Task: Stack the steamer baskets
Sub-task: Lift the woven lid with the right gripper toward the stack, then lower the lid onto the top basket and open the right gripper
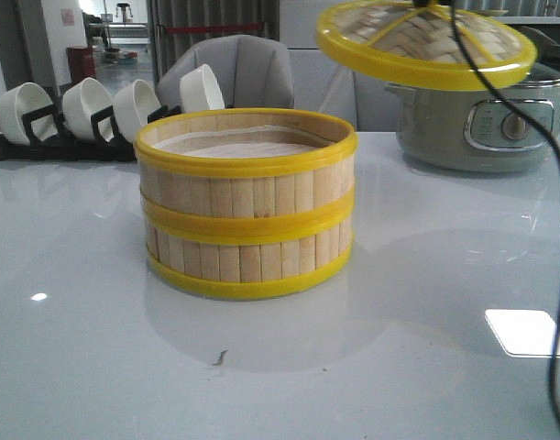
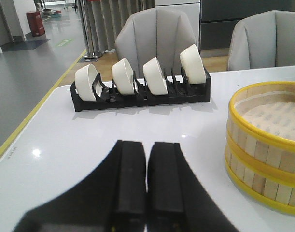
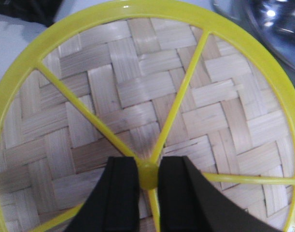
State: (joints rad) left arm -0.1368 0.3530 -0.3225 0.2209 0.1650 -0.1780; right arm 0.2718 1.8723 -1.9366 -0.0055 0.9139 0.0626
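Next, my right gripper sets the woven bamboo lid on the yellow rim of the top steamer basket (image 1: pixel 246 134) and lets go, covering the white liner. The lid now hangs tilted to the right of the stack, higher than its top.
Two steamer baskets (image 1: pixel 247 206) stand stacked one on the other at the table's middle, slats pale, rims yellow, white liner showing in the top one. They also show in the left wrist view (image 2: pixel 265 145). My right gripper (image 3: pixel 147 166) is shut on the yellow knob of the woven bamboo lid (image 3: pixel 147 101). The lid (image 1: pixel 426 41) hangs tilted in the air, up and to the right of the stack. My left gripper (image 2: pixel 147 150) is shut and empty, well above the table to the left of the stack.
A black rack with several white bowls (image 1: pixel 87 115) stands at the back left, also in the left wrist view (image 2: pixel 140 84). A grey-green electric pot (image 1: pixel 486 124) stands at the back right. A black cable (image 1: pixel 550 202) hangs down on the right. Grey chairs (image 2: pixel 157 34) stand behind the table.
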